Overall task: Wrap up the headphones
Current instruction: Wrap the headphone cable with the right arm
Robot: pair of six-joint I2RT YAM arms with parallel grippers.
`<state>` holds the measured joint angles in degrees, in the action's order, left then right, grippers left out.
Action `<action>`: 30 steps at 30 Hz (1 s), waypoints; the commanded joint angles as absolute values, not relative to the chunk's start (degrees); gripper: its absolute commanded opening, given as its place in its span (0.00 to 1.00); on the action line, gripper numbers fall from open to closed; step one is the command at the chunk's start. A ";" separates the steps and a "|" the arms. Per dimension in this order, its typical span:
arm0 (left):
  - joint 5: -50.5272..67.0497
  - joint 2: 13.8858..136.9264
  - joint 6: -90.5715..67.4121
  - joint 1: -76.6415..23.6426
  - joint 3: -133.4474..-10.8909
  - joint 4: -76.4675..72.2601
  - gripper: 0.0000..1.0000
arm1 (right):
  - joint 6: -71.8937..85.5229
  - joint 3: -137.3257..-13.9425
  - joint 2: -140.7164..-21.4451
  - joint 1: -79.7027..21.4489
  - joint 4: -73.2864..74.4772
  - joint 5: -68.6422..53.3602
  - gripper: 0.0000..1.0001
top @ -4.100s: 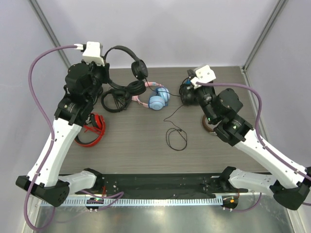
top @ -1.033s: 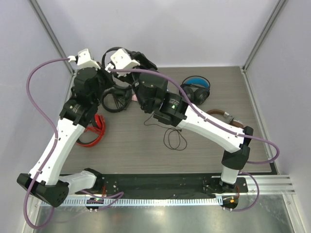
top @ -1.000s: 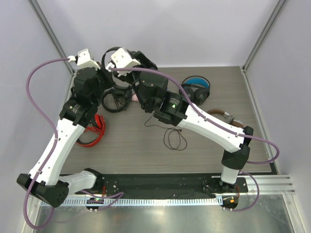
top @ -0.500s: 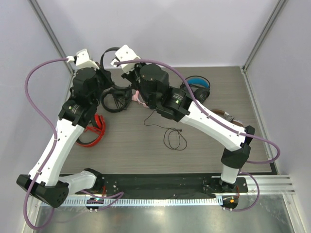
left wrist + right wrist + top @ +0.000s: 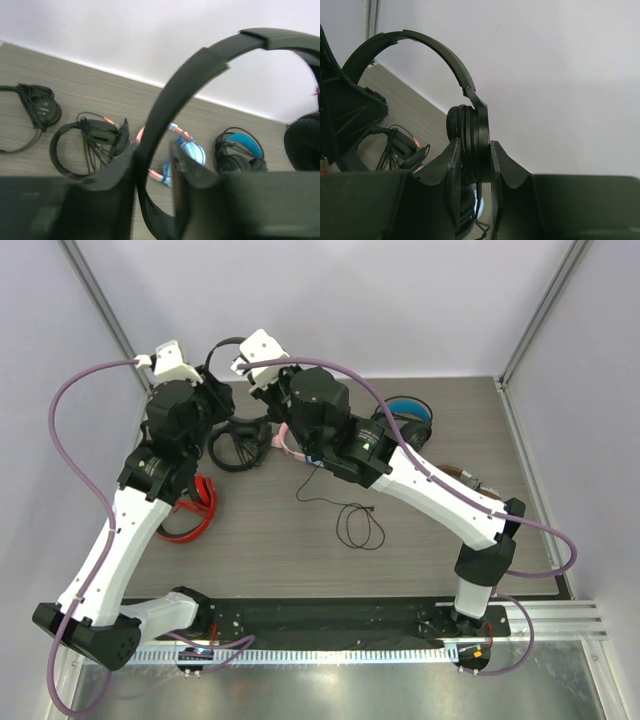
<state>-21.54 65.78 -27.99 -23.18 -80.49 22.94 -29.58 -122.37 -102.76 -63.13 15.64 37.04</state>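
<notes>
Next, I close my left gripper on the headphones' headband (image 5: 145, 154), since my right gripper is busy on the black headphones' earcup, so that my right gripper is free to wrap the cable.
The black headphones hang in the air at the back left, their thin headband (image 5: 222, 343) arching between the two wrists. My right gripper (image 5: 474, 144) is shut on one round earcup (image 5: 470, 127), a finger pressed on each face. My left gripper (image 5: 151, 146) stands open around the headband (image 5: 200, 65): the band leans on the left finger, with a gap to the right one. The other earcup (image 5: 302, 140) shows at the right edge. The thin cable (image 5: 360, 525) trails down to a loop on the table.
On the table lie a pink-and-blue pair (image 5: 185, 147), a bulky black pair with blue lining (image 5: 405, 420), two wrapped black pairs (image 5: 90, 137) (image 5: 40, 107), a red pair (image 5: 195, 510) and a brown pair (image 5: 470, 480). The back wall is close behind.
The right arm swung from the right side across to the back left and closed on the earcup. The left jaws have parted from the headband. The cable end shifted slightly.
</notes>
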 commanded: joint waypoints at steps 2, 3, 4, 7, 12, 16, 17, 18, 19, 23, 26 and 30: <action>-18.55 63.89 -27.60 -23.38 -82.88 19.34 0.52 | -27.25 -124.89 -99.85 -62.84 13.27 34.55 0.01; -18.02 63.90 -27.42 -23.38 -82.97 19.34 0.58 | -26.29 -124.72 -99.50 -62.58 13.36 33.76 0.01; -17.67 64.07 -27.25 -23.38 -83.06 19.25 0.62 | -25.67 -124.63 -98.88 -62.32 13.36 33.32 0.01; -16.53 64.86 -26.54 -23.38 -83.76 19.60 0.77 | -24.61 -124.54 -98.18 -61.88 13.62 32.08 0.01; -15.47 67.05 -23.12 -23.38 -86.65 21.88 0.84 | -25.84 -124.45 -97.38 -61.70 15.11 31.20 0.01; -13.36 69.86 -13.75 -23.38 -92.79 25.83 0.88 | -27.24 -123.84 -96.07 -61.52 17.22 29.45 0.01; -12.75 70.74 -12.06 -23.38 -94.38 28.54 0.91 | -27.86 -123.66 -95.89 -61.52 17.57 29.01 0.01; -12.66 72.58 -10.56 -23.38 -95.96 30.13 0.92 | -28.21 -123.58 -95.45 -61.52 18.36 28.83 0.01; -12.31 73.38 -7.94 -23.38 -97.37 31.71 0.94 | -28.30 -123.66 -95.54 -61.52 18.89 28.83 0.01; -12.48 76.02 -3.36 -23.38 -103.61 37.96 0.88 | -28.65 -122.88 -94.84 -61.35 19.69 28.92 0.01; -12.39 76.82 -2.11 -23.38 -105.03 40.16 0.78 | -28.56 -122.26 -94.48 -61.08 19.78 29.00 0.01; -13.53 76.55 -1.67 -23.38 -105.29 41.48 0.69 | -28.30 -121.82 -94.22 -60.38 19.95 29.09 0.01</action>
<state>-13.65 76.99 -4.73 -23.22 -103.28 38.57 -27.90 -121.58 -97.60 -61.01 22.28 29.28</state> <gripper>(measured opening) 0.711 0.273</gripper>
